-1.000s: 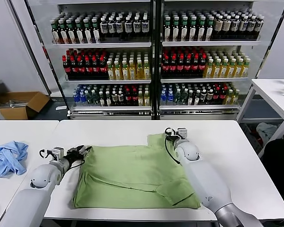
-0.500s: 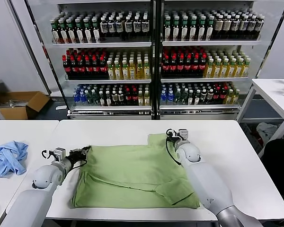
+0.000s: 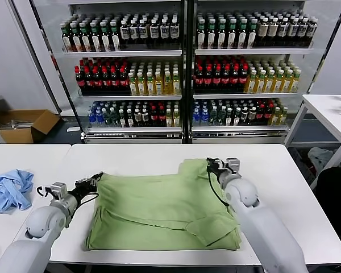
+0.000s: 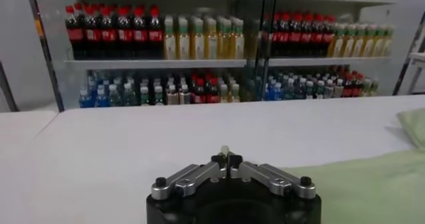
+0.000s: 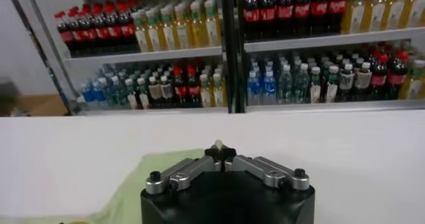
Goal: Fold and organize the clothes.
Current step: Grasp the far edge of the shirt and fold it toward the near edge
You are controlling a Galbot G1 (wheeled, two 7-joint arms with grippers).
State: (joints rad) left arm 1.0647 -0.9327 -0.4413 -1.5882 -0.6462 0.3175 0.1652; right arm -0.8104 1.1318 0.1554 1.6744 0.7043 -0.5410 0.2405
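Observation:
My left gripper is to let go of the shirt's far corner at the crease end (image 3: 99,203) nearest the light blue garment.
The light green shirt (image 3: 159,207) lies folded on the white table (image 3: 284,187), its print and buttons hidden. My left gripper (image 3: 96,178) is shut on the shirt's far left corner, low over the table. My right gripper (image 3: 211,165) is shut on the shirt's far right corner. In the left wrist view the jaws (image 4: 226,156) are closed with a sliver of pale cloth between the tips, and green cloth (image 4: 372,185) lies beside them. The right wrist view shows the same: my right gripper (image 5: 219,149) is closed on cloth, with shirt (image 5: 133,189) beside it.
A crumpled light blue garment (image 3: 10,190) lies on the neighbouring table at the left. Drink shelves (image 3: 182,74) full of bottles stand behind the table. A cardboard box (image 3: 23,125) sits on the floor at the far left. Another white table (image 3: 329,116) stands at the right.
Both grippers have moved apart, the left one leftward and the right one rightward, drawing the shirt's far edge wider and straighter between them.

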